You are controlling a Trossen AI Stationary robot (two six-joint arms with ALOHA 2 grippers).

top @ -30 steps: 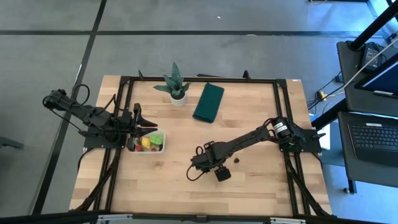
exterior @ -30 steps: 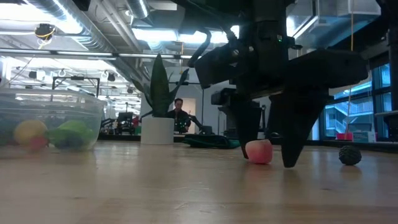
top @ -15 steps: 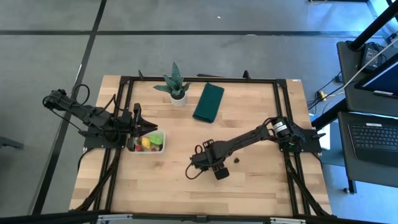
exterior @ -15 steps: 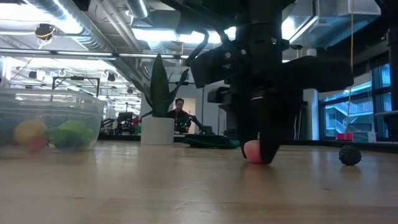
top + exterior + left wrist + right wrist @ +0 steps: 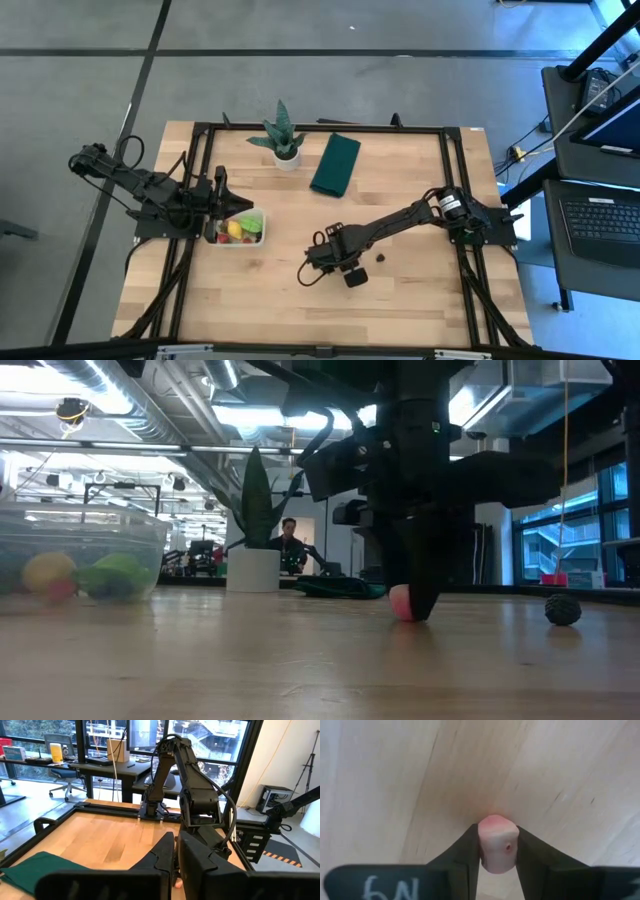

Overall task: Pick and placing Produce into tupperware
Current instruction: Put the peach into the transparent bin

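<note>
The robot's right gripper should release the pink-red piece inside the tupperware's near corner (image 5: 251,239), beside the green piece.
A small pink-red produce piece (image 5: 496,845) sits on the wooden table near its middle, and my right gripper (image 5: 347,272) is shut on it. One dark berry (image 5: 383,257) lies loose just to its right. The clear tupperware (image 5: 258,236) stands near the table's left edge with yellow, green and red pieces (image 5: 235,229) inside. My left gripper (image 5: 176,854) is shut and empty, hovering by the tupperware's far left side. My right gripper pinches the pink-red piece by its two opposite sides (image 5: 484,851) between its two fingers (image 5: 468,856). The fingers come from above, pointing down. In the low view the piece's underside (image 5: 401,616) is on the tabletop.
A potted green plant (image 5: 282,137) and a dark green folded cloth (image 5: 335,164) stand at the table's far side. A black frame (image 5: 455,190) runs around the tabletop. Bare wood lies between the pink-red piece and the tupperware.
My right gripper's fingers, which stood wide on either side of the pink-red piece, have shut on it. The piece has stayed on the table where it was.
</note>
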